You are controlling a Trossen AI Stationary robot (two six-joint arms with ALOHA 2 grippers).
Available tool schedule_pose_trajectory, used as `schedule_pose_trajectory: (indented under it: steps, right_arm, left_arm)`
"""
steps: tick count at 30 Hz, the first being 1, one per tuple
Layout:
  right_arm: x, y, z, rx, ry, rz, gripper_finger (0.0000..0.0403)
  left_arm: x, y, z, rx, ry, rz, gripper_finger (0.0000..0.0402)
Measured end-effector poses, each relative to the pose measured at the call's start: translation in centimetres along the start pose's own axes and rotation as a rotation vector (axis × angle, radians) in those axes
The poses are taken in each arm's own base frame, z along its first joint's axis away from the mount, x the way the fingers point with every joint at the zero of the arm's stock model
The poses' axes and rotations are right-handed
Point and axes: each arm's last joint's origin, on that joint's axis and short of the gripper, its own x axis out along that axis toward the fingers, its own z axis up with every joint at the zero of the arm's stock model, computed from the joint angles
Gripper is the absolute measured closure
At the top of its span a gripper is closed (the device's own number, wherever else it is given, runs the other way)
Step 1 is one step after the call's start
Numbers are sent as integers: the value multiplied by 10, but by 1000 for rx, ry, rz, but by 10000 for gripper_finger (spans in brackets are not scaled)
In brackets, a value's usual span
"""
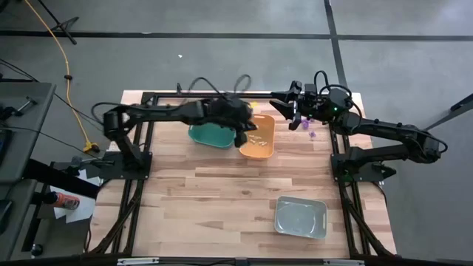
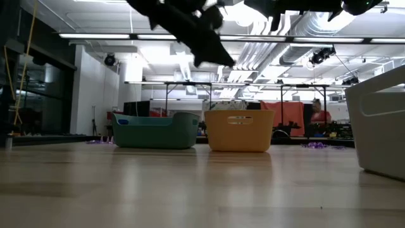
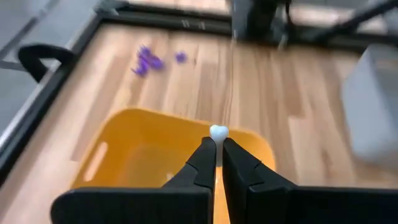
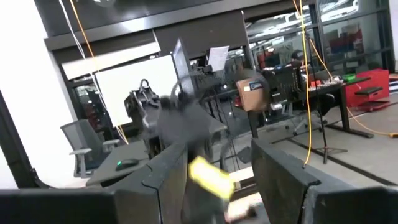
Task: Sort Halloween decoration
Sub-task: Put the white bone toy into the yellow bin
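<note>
Next, my left gripper releases the whitish trinket on the orange bin's bottom (image 1: pixel 256 144), next to the other whitish trinkets.
My left gripper (image 1: pixel 246 136) hangs over the orange bin (image 1: pixel 260 140), shut on a tiny whitish trinket (image 3: pixel 217 132). In the low view the gripper (image 2: pixel 212 56) is well above the bin's rim. The green bin (image 1: pixel 209 135) stands right beside the orange one, on its left. Loose purple trinkets (image 1: pixel 307 127) lie on the table to the right of the orange bin, and also show in the left wrist view (image 3: pixel 148 60). My right gripper (image 1: pixel 285 110) waits open and raised at the far side of the table, above those trinkets, its fingers (image 4: pixel 168 174) holding nothing. My left gripper pinches the whitish trinket (image 3: pixel 217 133) between the very tips of its two fingers (image 3: pixel 204 155). The fingers slant downward from the table's left side. The trinket is lifted clear, above the orange bin's opening (image 3: pixel 149 158).
A grey bin (image 1: pixel 301 218) stands alone near the table's front right and looms large at the right of the low view (image 2: pixel 380 126). More purple bits (image 2: pixel 101 140) lie left of the green bin (image 2: pixel 155 130). Bare wood lies between the bins and the near edge.
</note>
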Motion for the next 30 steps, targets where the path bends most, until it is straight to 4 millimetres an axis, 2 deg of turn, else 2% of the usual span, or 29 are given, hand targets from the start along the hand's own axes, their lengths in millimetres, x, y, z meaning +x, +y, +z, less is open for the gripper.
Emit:
schedule_pose_trajectory:
  steps: [7,15,20,30]
  right_arm:
    - [0,0,-1,3,13,-4,231]
    - [0,-2,-5,12,54,-16,231]
    - [0,-2,-7,16,71,-24,231]
    - [0,-3,-7,4,63,-58,231]
  left_arm:
    - [52,-7,-30,63,129,-33,401]
    - [87,-4,-64,25,243,-40,401]
    - [97,-4,-76,19,285,-43,401]
    - [98,0,-76,15,280,-36,393]
